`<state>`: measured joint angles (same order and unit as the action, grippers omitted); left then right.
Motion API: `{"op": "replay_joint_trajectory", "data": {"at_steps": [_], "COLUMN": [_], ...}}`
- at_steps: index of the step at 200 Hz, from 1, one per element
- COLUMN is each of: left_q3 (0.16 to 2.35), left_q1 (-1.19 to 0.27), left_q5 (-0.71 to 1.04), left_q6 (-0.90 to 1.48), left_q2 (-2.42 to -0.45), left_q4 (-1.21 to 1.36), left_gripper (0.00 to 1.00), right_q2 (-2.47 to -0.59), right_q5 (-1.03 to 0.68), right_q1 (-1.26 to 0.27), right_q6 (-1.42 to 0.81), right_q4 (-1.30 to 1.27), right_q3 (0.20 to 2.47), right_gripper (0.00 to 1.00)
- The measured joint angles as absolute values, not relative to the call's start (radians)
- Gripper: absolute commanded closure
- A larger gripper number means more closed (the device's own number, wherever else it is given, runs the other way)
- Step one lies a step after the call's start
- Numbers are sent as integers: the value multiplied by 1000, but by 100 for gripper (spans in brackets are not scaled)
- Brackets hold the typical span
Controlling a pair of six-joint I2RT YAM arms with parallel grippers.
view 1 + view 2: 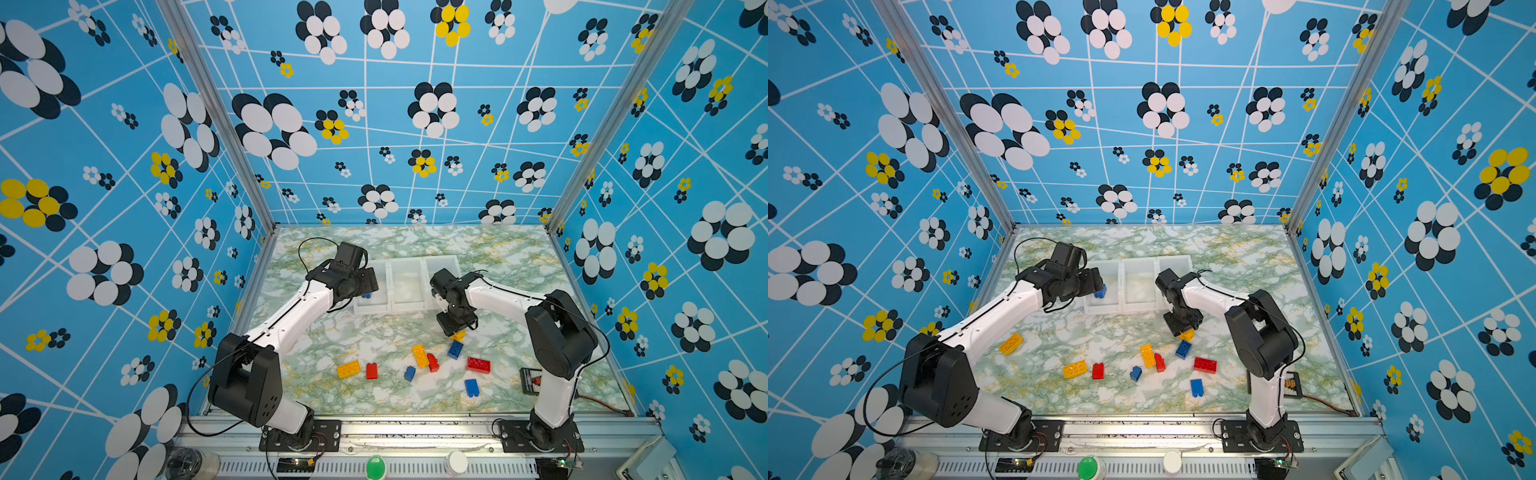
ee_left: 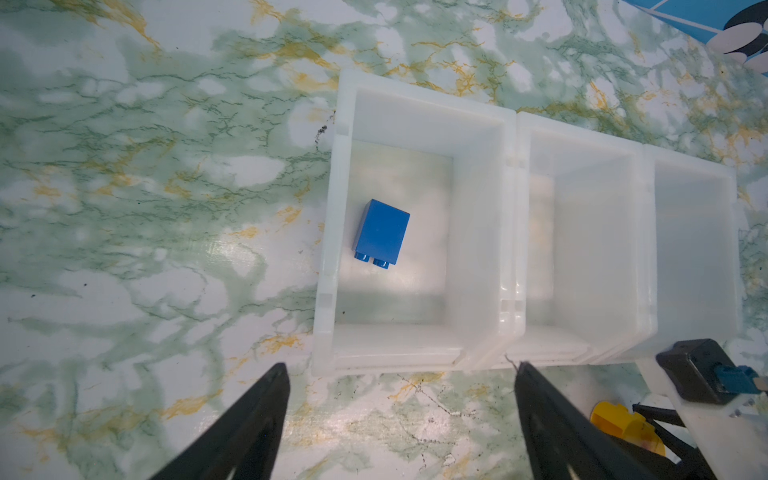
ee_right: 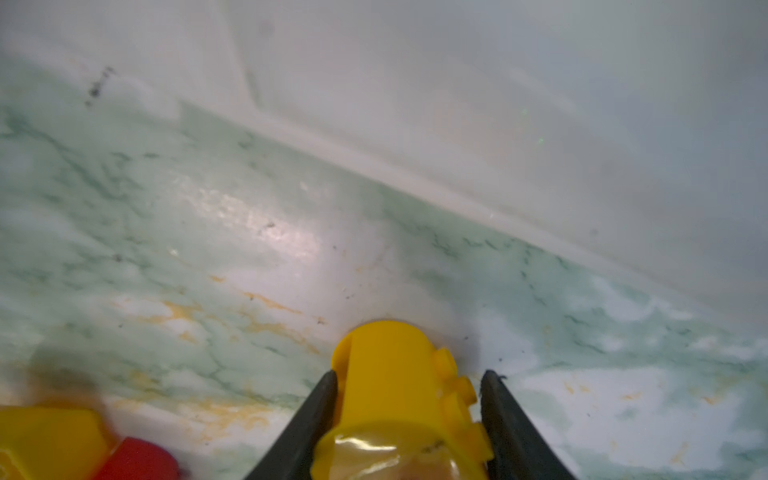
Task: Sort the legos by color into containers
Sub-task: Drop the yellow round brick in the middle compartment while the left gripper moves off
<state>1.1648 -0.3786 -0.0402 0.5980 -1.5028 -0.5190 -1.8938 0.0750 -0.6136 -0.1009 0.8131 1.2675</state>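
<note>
My right gripper has a yellow round lego, now down in front of the bins, to place. It will let go of that lego in the near half of the middle white container (image 1: 409, 293).
Three joined white containers (image 1: 409, 309) (image 2: 511, 208) stand mid-table. A blue lego (image 2: 380, 230) (image 1: 1100, 291) lies in the leftmost one; the middle one looks bare and the right arm partly hides the third. My left gripper (image 2: 401, 368) (image 1: 368, 284) hangs open over that bin's near edge, holding nothing. My right gripper (image 3: 407, 376) (image 1: 457, 332) is down at the table in front of the bins, shut on a yellow round lego (image 3: 390, 374) (image 1: 1187, 335). Several red, blue and yellow legos lie loose nearby, among them a blue one (image 1: 455, 349) and a red one (image 1: 478, 365).
A black flat tray (image 1: 530, 380) lies by the right arm's base. One yellow brick (image 1: 1010, 344) sits under the left arm, near the left wall. Patterned walls enclose the marble table (image 1: 374, 399) on three sides.
</note>
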Motion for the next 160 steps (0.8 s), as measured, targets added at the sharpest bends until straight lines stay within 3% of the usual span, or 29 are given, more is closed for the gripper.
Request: {"op": "replay_joint_trajectory", "data": {"at_steps": [31, 110, 160], "left_q3": [1164, 1145, 1123], "left_q1": [-379, -362, -341], "left_q5": [-40, -39, -32], "left_q6": [598, 598, 598], "left_q2": [-1503, -1486, -1456], "left_q4": [-519, -516, -514], "left_gripper": [13, 12, 12], "right_q2": [-1894, -1820, -1788], "right_q5": [82, 104, 102], "right_q1": [-614, -624, -690], "right_q6": [-101, -144, -199], "right_q4": [811, 838, 921], "right_q3": [1267, 1274, 1438], "right_gripper": [61, 63, 63]}}
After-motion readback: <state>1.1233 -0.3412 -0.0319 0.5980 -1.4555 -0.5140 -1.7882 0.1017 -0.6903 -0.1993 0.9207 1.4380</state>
